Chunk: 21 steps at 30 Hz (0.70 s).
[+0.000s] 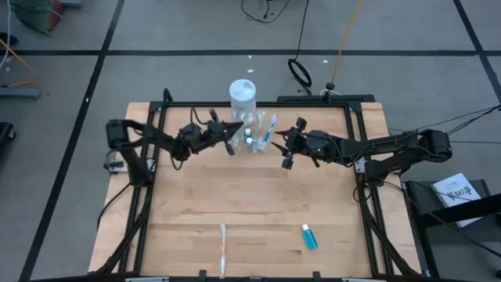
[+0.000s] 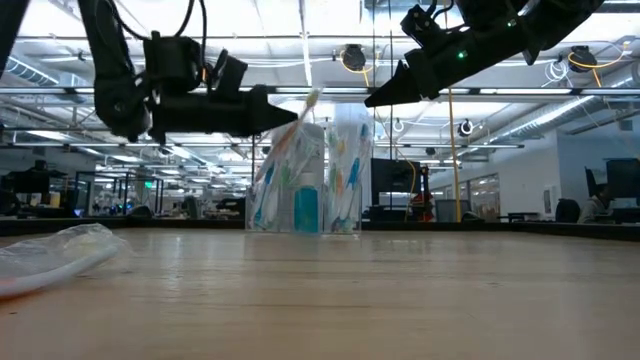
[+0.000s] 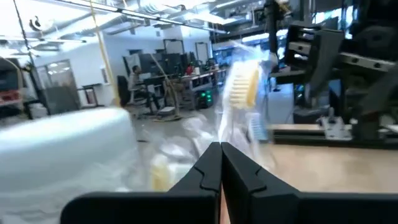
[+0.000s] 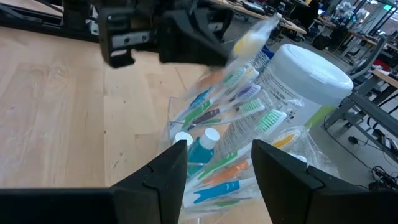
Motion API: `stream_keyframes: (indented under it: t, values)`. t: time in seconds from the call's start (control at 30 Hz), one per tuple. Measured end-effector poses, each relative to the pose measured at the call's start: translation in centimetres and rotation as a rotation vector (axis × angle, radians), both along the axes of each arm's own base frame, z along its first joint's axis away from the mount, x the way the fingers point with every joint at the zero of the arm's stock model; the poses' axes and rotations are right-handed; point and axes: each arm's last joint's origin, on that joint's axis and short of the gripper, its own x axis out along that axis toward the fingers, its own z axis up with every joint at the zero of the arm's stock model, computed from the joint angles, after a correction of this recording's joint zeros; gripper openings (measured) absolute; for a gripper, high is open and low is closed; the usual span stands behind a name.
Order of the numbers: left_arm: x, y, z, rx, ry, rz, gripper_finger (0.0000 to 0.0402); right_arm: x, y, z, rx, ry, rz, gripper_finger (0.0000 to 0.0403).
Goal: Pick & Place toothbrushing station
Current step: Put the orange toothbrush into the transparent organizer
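Next, my left gripper lets go of the wrapped toothbrush inside the clear holder, on its own side (image 1: 239, 142) of the blue bottle.
The toothbrushing station (image 1: 257, 131), a clear holder stuffed with wrapped toothbrushes and two blue bottles, stands at the table's far middle (image 2: 315, 180) (image 4: 217, 143), just in front of a white lidded jar (image 1: 243, 92). My left gripper (image 1: 232, 135) (image 2: 285, 113) is at the holder's upper left side, shut on a wrapped toothbrush (image 3: 241, 87) with yellow bristles. My right gripper (image 1: 291, 145) (image 4: 217, 168) hovers open to the right of the holder and higher than it, touching nothing. My left gripper pinches the wrapped toothbrush's handle (image 3: 222, 140) between its two shut fingertips, coming about level from the table's left. The brush slants up past the fingertips, its yellow head (image 2: 311, 97) above the holder's top. The fingers hide its lower end.
A wrapped toothbrush (image 1: 223, 249) and a small blue bottle (image 1: 309, 236) lie near the table's front edge. The low view shows a wrapped item (image 2: 60, 255) lying close to the camera on the left. Bare wood lies between the holder and these things.
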Motion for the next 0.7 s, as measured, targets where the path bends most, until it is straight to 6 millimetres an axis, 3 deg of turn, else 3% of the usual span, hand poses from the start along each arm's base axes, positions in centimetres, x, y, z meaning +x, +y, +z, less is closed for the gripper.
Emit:
stream_keyframes:
  t: [0.23, 0.47, 0.7]
  values:
    - [0.4, 0.2, -2.1, -0.064, 0.018, 0.029, 0.0013, 0.0, 0.0, 0.0, 0.000, 0.000, 0.000, 0.0171]
    - [0.2, 0.0, -0.8, -0.113, -0.056, 0.003, 0.0007, 0.0, 0.0, 0.0, 0.000, 0.000, 0.000, 0.0171]
    - [0.3, -0.3, -1.3, -0.152, 0.054, 0.101, 0.0010, 0.0, 0.0, 0.0, 0.000, 0.000, 0.000, 0.0171]
